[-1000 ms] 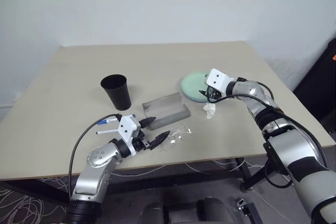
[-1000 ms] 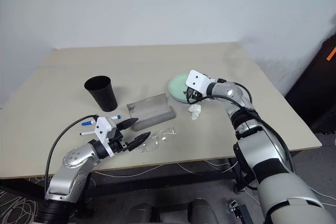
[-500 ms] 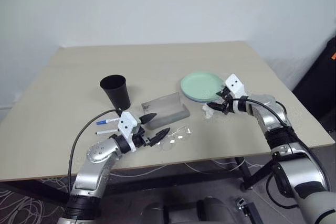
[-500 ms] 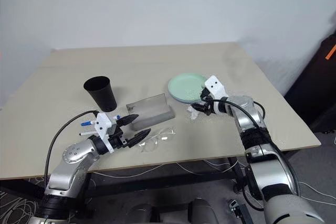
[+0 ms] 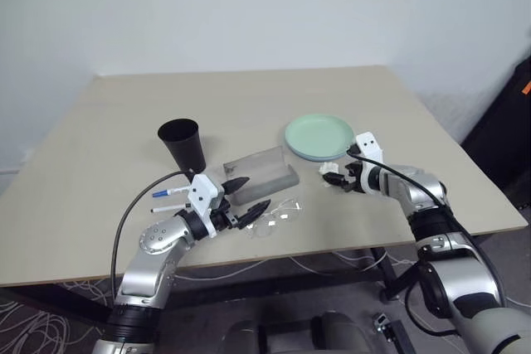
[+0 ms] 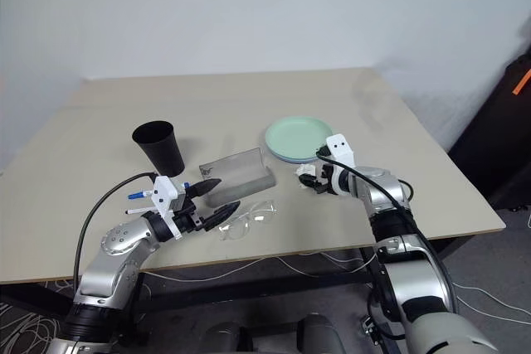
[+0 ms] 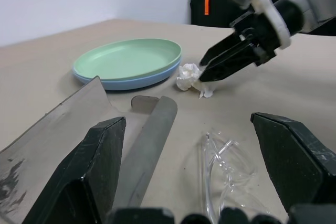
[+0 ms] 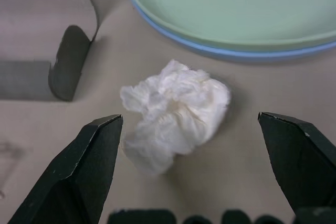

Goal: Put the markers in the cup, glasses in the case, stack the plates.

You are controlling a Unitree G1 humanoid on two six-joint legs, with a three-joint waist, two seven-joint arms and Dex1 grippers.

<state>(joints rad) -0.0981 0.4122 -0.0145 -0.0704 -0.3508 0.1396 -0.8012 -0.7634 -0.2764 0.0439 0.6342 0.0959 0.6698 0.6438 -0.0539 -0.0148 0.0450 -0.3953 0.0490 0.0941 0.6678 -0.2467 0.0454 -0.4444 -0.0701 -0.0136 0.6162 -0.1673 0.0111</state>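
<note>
The crumpled white tissue lies loose at the open fingers of the robot's right gripper, so that gripper should close on it and put it onto the mint green plate (image 5: pixel 319 135).
The mint green plate (image 5: pixel 319 132) lies stacked on the light blue plate (image 8: pixel 220 51) at the table's right. A black cup (image 5: pixel 184 144) stands upright at the left. The grey case (image 5: pixel 265 172) lies open in the middle, with the clear glasses (image 5: pixel 280 216) on the table just in front of it. Two markers (image 5: pixel 172 193) lie left of the case, partly behind my left arm. My left gripper (image 5: pixel 256 193) hovers open between case and glasses, holding nothing. My right gripper (image 8: pixel 189 116) is open, its fingers either side of a crumpled white tissue (image 5: pixel 332 172) in front of the plates.
The tan table (image 5: pixel 249 97) has bare room at the back and far left. Its front edge runs close under the glasses. A black cable (image 5: pixel 133 213) loops off my left arm over the markers.
My right gripper pulled away from the plates' rim, came down and back toward the tissue, rolled over and opened wider. The left arm stayed still.
</note>
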